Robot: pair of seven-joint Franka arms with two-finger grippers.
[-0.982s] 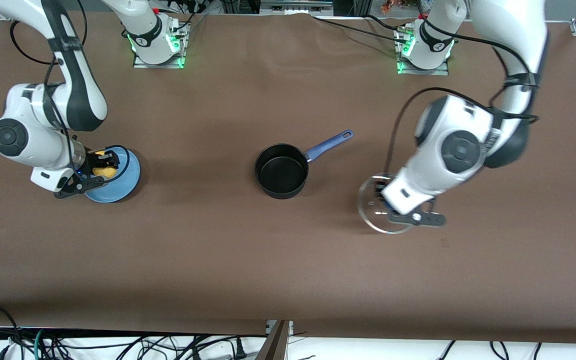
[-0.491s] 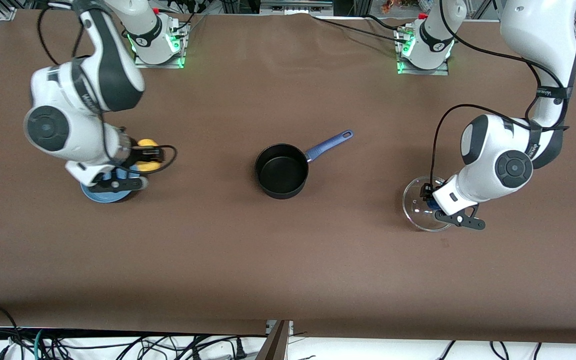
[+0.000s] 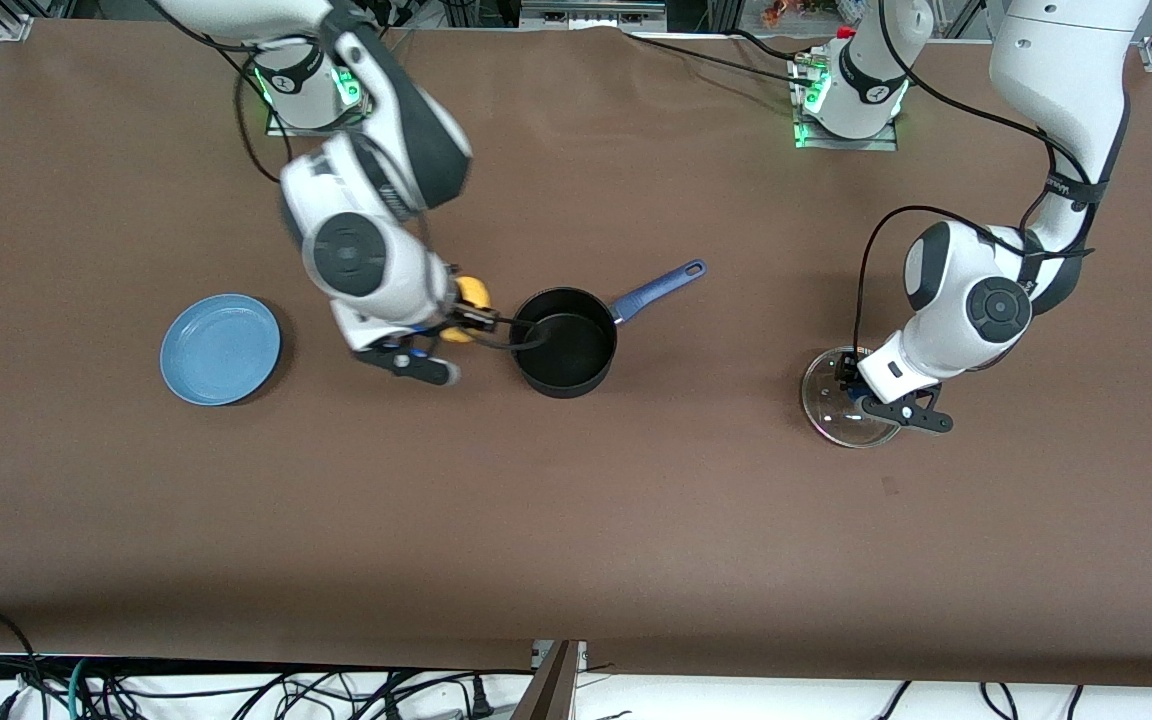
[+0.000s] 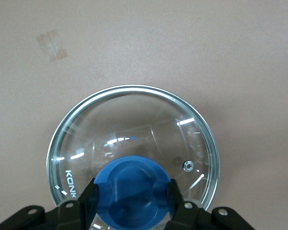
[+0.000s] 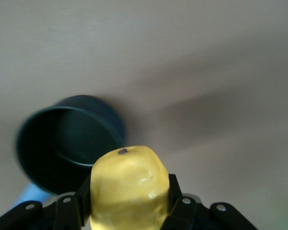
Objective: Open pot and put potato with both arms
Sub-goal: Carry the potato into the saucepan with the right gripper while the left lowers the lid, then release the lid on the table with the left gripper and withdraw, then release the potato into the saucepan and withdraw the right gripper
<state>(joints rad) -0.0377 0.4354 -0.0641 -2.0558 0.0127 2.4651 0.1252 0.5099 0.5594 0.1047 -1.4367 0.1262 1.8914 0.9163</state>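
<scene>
Next, my right gripper releases the yellow potato on the bottom of the open black pot (image 3: 577, 343) (image 5: 80, 141).
The black pot (image 3: 564, 342) with its long blue handle (image 3: 658, 286) stands open at the table's middle. My right gripper (image 3: 466, 310) is shut on the yellow potato (image 3: 469, 298) and holds it in the air just beside the pot's rim, toward the right arm's end. In the right wrist view the potato (image 5: 128, 190) sits between the jaws with the pot (image 5: 67, 142) close by. My left gripper (image 3: 848, 385) is shut on the blue knob (image 4: 131, 193) of the glass lid (image 3: 841, 410), which lies low over the table toward the left arm's end; the lid (image 4: 134, 120) fills the left wrist view.
A flat light-blue plate (image 3: 221, 348) lies bare toward the right arm's end of the table. A small tape mark (image 4: 53, 44) shows on the brown table cover beside the lid. Cables hang past the table's near edge.
My right gripper has lifted the potato off the blue plate and carried it to the pot's rim. My left gripper has carried the lid toward the left arm's end and then held nearly still.
</scene>
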